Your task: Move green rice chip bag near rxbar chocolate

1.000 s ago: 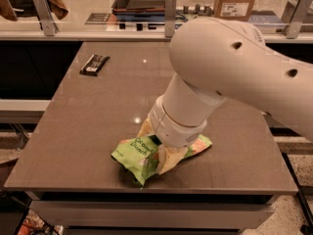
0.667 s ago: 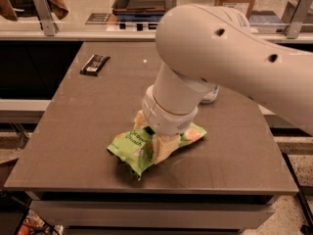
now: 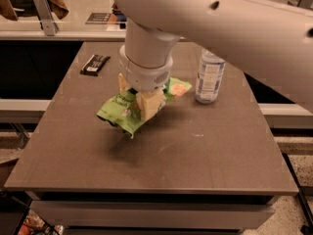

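Observation:
My gripper will let go of the green rice chip bag close beside the rxbar chocolate, on its water bottle side (image 3: pixel 130 64).
The green rice chip bag (image 3: pixel 121 112) is crumpled and bright green, and hangs above the brown table with its shadow below it. My gripper (image 3: pixel 141 100) is shut on the bag's middle and holds it up; one tan finger (image 3: pixel 149 105) shows in front of the bag. The bag's right end (image 3: pixel 177 88) sticks out behind the wrist. The rxbar chocolate (image 3: pixel 95 64) is a small flat black bar lying at the table's back left, apart from the bag. My big white arm fills the top right of the view.
A clear water bottle (image 3: pixel 209 77) with a pale label stands upright to the right of the bag. The brown table (image 3: pixel 195 155) has its front edge near the bottom of the view. A counter with a pane runs behind.
My arm has lifted the green bag off the table and carried it back and left, toward the black bar. The water bottle has come into sight.

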Controlling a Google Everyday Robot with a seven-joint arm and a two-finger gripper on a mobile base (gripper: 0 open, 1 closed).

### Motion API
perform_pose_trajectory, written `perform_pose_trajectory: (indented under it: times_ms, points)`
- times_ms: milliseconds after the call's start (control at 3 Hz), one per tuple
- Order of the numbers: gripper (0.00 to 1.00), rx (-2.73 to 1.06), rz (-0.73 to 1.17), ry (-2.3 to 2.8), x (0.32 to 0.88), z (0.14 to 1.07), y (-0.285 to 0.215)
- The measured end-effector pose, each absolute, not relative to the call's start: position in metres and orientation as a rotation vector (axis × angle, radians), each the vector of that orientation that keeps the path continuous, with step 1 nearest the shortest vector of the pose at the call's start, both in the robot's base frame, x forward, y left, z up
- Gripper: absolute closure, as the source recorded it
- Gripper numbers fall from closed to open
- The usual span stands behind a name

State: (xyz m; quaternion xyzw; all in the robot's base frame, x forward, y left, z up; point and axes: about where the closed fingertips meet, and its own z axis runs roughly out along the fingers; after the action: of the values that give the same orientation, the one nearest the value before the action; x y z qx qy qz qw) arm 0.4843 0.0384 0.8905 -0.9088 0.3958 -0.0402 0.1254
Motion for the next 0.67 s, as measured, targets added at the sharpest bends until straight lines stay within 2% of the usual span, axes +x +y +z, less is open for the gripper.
perform_pose_trajectory:
  times_ms: [667]
  points:
    - [1.00,-2.632,-0.336,0.969,0.585,0.927,0.048]
